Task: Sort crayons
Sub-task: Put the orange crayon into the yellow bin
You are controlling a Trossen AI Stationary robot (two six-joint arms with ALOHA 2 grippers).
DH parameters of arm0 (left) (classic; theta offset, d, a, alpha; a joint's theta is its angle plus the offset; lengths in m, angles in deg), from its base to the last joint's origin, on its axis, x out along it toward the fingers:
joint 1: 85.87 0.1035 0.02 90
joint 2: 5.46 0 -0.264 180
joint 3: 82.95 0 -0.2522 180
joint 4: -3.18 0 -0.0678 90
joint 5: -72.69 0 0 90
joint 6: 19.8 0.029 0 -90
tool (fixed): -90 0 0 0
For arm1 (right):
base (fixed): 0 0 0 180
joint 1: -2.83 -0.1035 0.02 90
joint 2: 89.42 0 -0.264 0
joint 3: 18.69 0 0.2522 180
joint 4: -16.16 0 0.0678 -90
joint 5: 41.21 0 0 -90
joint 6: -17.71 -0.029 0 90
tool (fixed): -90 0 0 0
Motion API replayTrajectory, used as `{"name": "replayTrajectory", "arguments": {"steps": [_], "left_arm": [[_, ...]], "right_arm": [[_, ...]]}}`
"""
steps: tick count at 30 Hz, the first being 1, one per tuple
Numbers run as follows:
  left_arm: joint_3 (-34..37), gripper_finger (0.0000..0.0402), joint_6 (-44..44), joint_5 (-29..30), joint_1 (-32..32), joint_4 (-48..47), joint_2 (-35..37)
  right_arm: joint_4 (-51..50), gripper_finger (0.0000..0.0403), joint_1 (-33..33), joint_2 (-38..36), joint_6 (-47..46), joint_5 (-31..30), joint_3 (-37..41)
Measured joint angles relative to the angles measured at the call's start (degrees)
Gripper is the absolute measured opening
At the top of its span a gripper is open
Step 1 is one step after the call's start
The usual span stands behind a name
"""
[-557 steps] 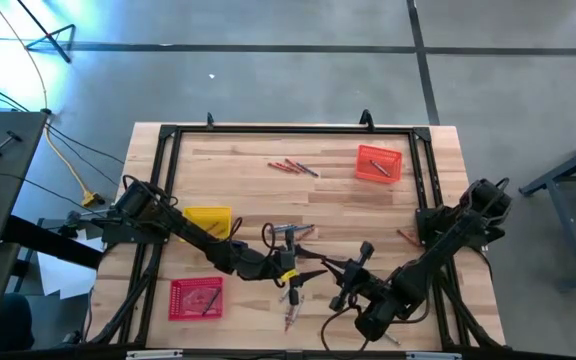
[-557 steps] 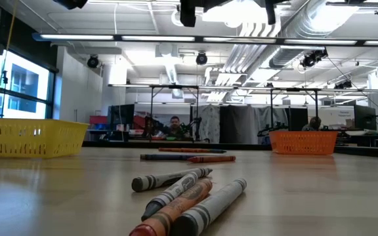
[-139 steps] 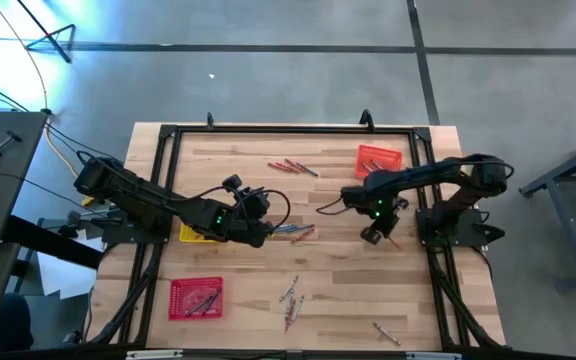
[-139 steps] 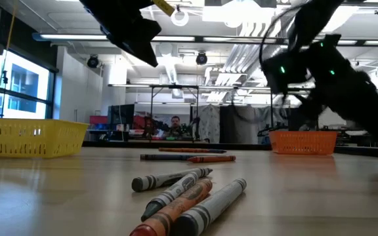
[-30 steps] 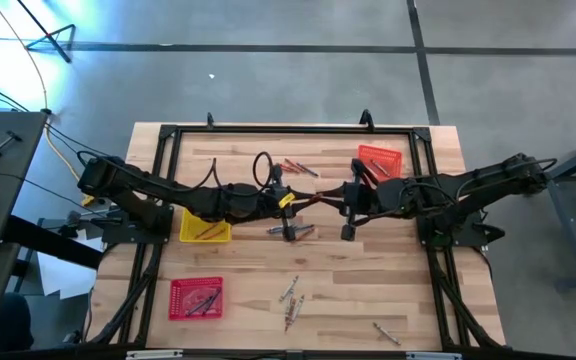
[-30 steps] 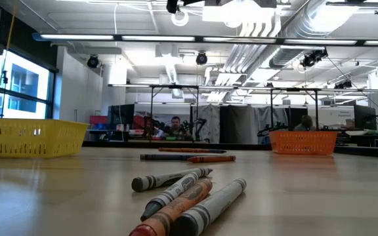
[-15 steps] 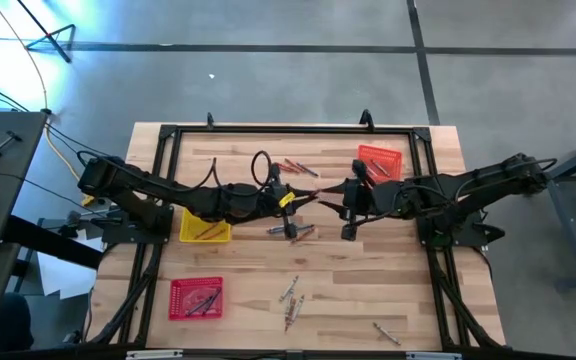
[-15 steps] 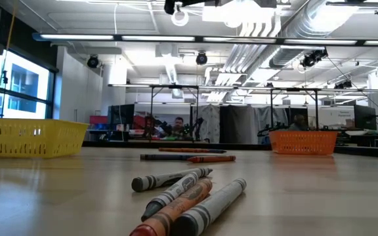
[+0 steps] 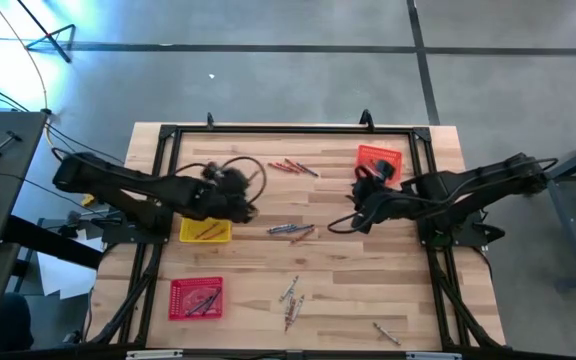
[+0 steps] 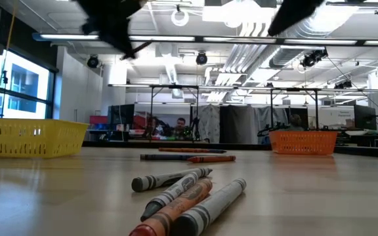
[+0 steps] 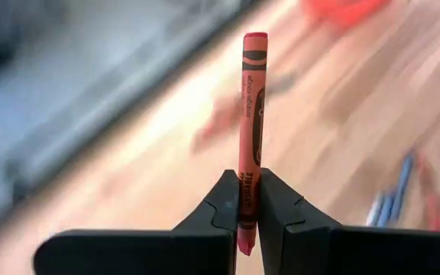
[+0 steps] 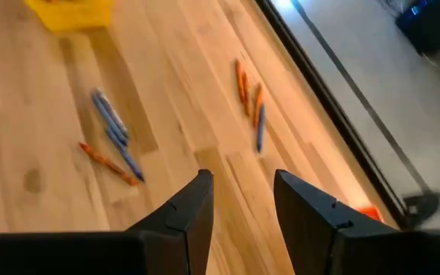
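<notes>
The red-orange crayon will go from my left gripper into the yellow tray (image 9: 207,231), next to the crayons lying inside it.
My left gripper (image 11: 248,191) hovers over the table's left half, beside the yellow tray (image 9: 206,229), shut on a red-orange crayon (image 11: 252,99). In the high view this gripper (image 9: 240,202) is blurred. My right gripper (image 12: 243,179) stands open and empty above the table's right half (image 9: 360,210), near the orange tray (image 9: 378,162). Loose crayons lie flat on the wood: a few mid-table (image 9: 290,230), a few at the far side (image 9: 293,166), several near the front (image 9: 290,295), and one at the front right (image 9: 386,332). My left gripper pinches the crayon between its two fingers near one end (image 11: 247,177); that end's tip shows just behind the fingertips. The crayon lies along the fingers and sticks out forward past them. It is lifted clear of the table.
A red tray (image 9: 196,297) with crayons sits at the front left. A black frame (image 9: 288,128) runs along the table's edges. In the low view, crayons (image 10: 189,196) lie close in front, with the yellow tray (image 10: 28,137) and orange tray (image 10: 304,141) behind.
Both grippers met above mid-table with the crayon between them. My left gripper has since swung toward the table's left edge and turned, carrying the crayon. My right gripper no longer has the crayon; it has drawn back toward the right and tipped downward.
</notes>
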Motion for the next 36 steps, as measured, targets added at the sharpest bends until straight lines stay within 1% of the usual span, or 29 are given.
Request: {"name": "replayTrajectory", "arguments": {"steps": [2,5,7,8,15,18,22,26,33,36], "left_arm": [[0.1,0.0005,-10.8,-3.6,-0.3,-11.5,0.9],[0.2,0.0005,-22.3,-10.0,-0.8,-23.8,1.2],[1.0,0.0005,-27.1,-15.0,-1.1,-28.5,1.2],[1.5,0.0005,-28.6,-17.1,-1.2,-29.3,1.2],[7.2,0.0006,-31.7,-28.9,-2.2,-27.8,1.1],[10.3,0.0006,-33.3,-32.7,-2.6,-25.2,1.1],[13.7,0.0006,-34.1,-34.4,-3.4,-21.7,1.1],[15.6,0.0006,-34.3,-34.5,-4.0,-18.8,1.1],[16.9,0.0006,-34.4,-34.3,-4.1,-16.6,1.1],[16.9,0.0018,-35.3,-33.8,-4.1,-16.4,1.1]], "right_arm": [[-0.7,0.013,0.0,0.0,-1.0,-0.4,1.2],[-0.4,0.013,0.0,0.0,-1.3,-0.5,2.6],[0.2,0.013,0.0,0.0,-1.3,-0.5,3.4],[0.2,0.013,0.0,0.0,-1.3,-0.5,3.6],[1.5,0.013,0.0,0.0,-0.8,-0.5,4.3],[1.5,0.013,0.0,0.0,-0.8,-0.6,4.3],[1.6,0.013,0.0,0.0,-0.8,-0.6,4.3],[1.8,0.013,0.0,0.0,-0.8,-0.6,4.3],[2.4,0.013,0.0,0.0,-0.9,-0.6,4.3],[2.4,0.013,0.0,0.0,-0.9,-0.6,4.3]]}}
